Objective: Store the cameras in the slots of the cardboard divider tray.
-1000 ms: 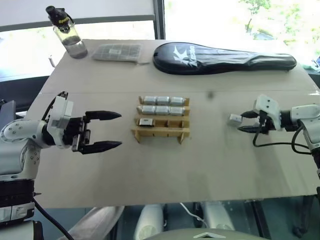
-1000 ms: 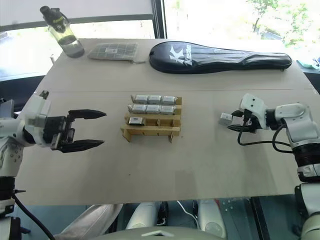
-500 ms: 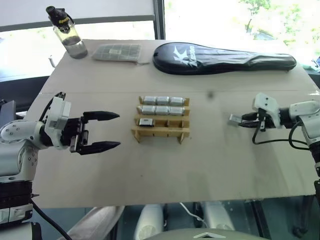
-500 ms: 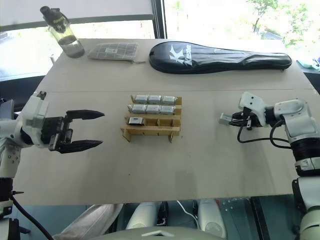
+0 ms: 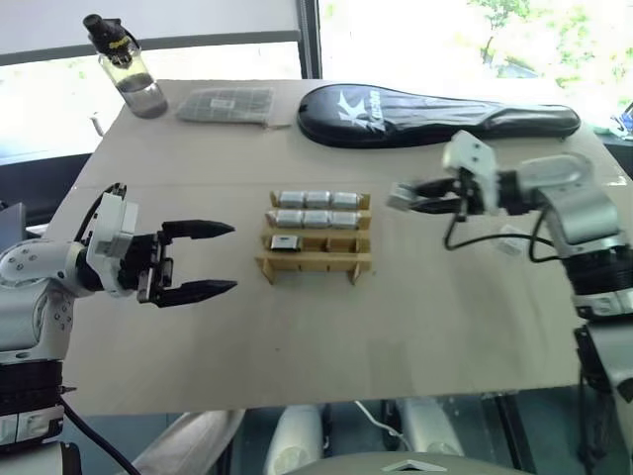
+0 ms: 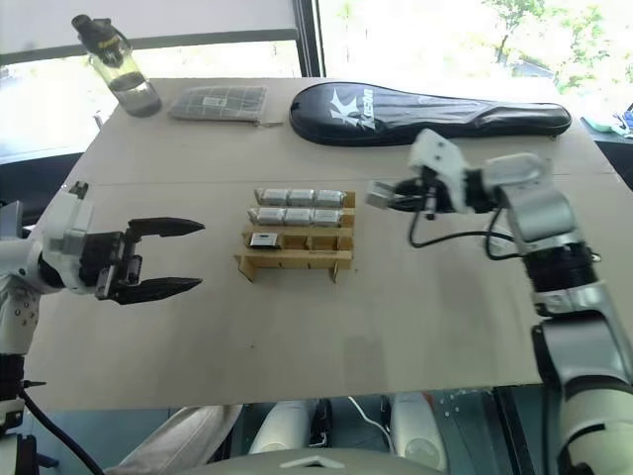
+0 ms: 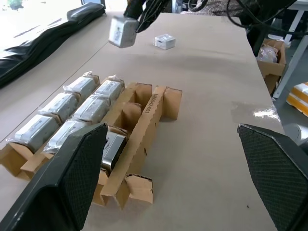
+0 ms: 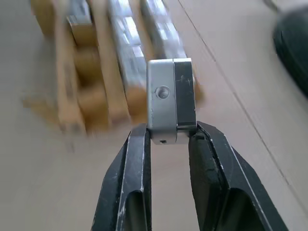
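Note:
I need to let go of the camera with my right gripper in the middle slot of the tray's front row (image 5: 316,242) (image 8: 87,64), next to the camera there.
The cardboard divider tray (image 5: 315,261) sits mid-table. Its two back rows each hold three silver-grey cameras (image 5: 317,199), and one more camera (image 5: 286,241) rests in the front row's left slot. My right gripper (image 5: 417,195) is shut on a camera (image 8: 171,98), holding it in the air just right of the tray's back corner. That held camera (image 7: 120,31) hangs above the table beyond the tray. Another loose camera (image 7: 164,42) lies on the table further right. To the left of the tray my left gripper (image 5: 233,257) stands open, nothing between its fingers.
A water bottle (image 5: 129,64) stands at the back left, with a flat grey grid-patterned packet (image 5: 227,104) beside it. A long black racket bag (image 5: 435,104) lies along the back edge. The table's front edge (image 5: 316,396) is close to me.
My right gripper shut on the camera at the table's right, lifted it and carried it left toward the tray. The left arm stayed still.

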Tool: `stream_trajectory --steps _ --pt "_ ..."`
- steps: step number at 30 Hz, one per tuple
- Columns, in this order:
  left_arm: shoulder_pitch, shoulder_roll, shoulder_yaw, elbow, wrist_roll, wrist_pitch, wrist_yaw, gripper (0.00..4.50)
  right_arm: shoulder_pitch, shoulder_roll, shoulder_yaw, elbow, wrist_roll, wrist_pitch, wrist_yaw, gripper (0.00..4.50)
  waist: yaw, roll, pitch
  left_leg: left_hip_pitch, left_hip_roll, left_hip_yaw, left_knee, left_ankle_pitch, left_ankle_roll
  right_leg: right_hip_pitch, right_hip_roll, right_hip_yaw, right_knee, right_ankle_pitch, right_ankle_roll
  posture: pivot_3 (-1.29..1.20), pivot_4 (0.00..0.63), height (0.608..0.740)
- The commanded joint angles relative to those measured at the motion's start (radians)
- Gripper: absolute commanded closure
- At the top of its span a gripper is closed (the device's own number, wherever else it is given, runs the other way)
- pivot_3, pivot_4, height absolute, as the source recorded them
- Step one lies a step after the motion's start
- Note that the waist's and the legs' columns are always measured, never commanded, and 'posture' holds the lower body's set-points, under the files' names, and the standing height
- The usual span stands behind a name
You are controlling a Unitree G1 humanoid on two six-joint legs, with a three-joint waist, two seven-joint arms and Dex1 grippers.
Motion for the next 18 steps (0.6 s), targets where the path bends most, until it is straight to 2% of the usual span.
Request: stream_trajectory --steps 1,3,7,18 --pt "0.014 0.017 0.046 -0.019 -0.007 -0.010 0.005 0.00 -0.051 0.063 0.041 -0.082 0.024 0.079 -0.034 3.95 0.006 0.000 0.000 -0.001 -0.001 -0.001 0.000 0.000 0.000 0.000 -0.001 -0.001 0.000 0.000 0.000 0.00 0.150 0.740" --pt "0.020 0.016 0.052 -0.024 -0.007 -0.010 0.010 0.00 -0.068 0.103 0.074 -0.084 0.019 0.087 -0.042 3.95 0.008 0.000 0.000 -0.003 -0.002 -0.001 0.001 0.000 0.000 0.000 -0.003 -0.002 -0.001 0.000 0.000 0.00 0.150 0.740" --pt "0.056 0.008 0.075 -0.048 -0.009 -0.012 0.024 0.00 -0.085 0.157 0.162 -0.019 -0.042 -0.012 -0.048 3.95 0.004 -0.001 0.000 -0.003 -0.004 -0.001 0.001 -0.001 0.001 0.000 -0.004 -0.002 -0.002 0.000 0.000 0.00 0.150 0.740" --pt "0.123 -0.017 0.099 -0.100 -0.021 -0.014 0.063 0.00 -0.086 0.198 0.243 0.111 -0.136 -0.131 -0.056 3.95 -0.003 -0.001 -0.001 -0.001 -0.002 -0.001 0.001 -0.001 0.001 0.000 -0.003 -0.003 0.000 0.000 0.000 0.00 0.150 0.740"
